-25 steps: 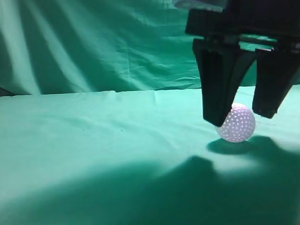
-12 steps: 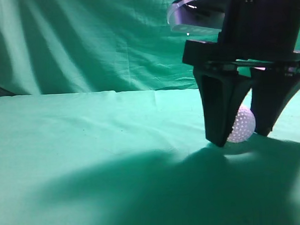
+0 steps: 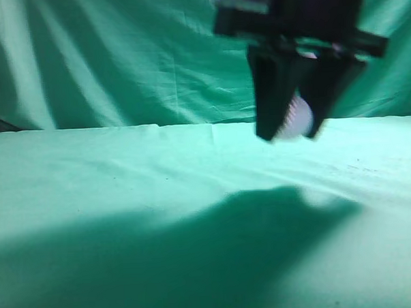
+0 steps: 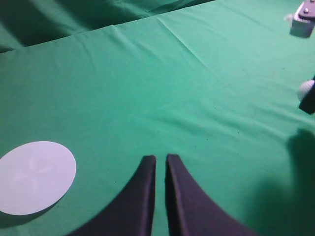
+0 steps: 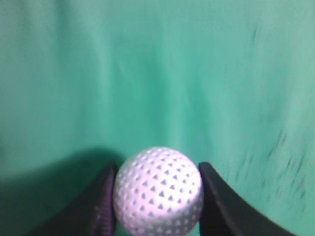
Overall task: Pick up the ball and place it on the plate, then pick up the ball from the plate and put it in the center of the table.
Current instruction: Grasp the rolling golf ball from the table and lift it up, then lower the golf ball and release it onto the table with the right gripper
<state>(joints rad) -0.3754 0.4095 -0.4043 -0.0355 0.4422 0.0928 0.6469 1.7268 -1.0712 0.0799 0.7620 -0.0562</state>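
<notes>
Next, the right gripper drops the ball on the bare teal cloth (image 3: 80, 154) beyond the arm's shadow, near the middle of the table.
The white dimpled ball (image 5: 158, 189) sits between the two black fingers of my right gripper (image 5: 157, 194), which is shut on it. In the exterior view the right gripper (image 3: 292, 130) holds the ball (image 3: 298, 116) lifted above the teal table (image 3: 124, 171), at the right of the view and blurred. The ball also shows small at the right edge of the left wrist view (image 4: 306, 89). The white round plate (image 4: 34, 176) lies flat on the table at the lower left of the left wrist view. My left gripper (image 4: 160, 160) is shut and empty, to the right of the plate.
A draped green curtain (image 3: 119, 55) hangs behind the table's far edge. A large shadow of the arm falls across the cloth in front (image 3: 196, 257).
My right gripper came down around the ball, shut on it and has lifted it off the table, moving a little to the left.
</notes>
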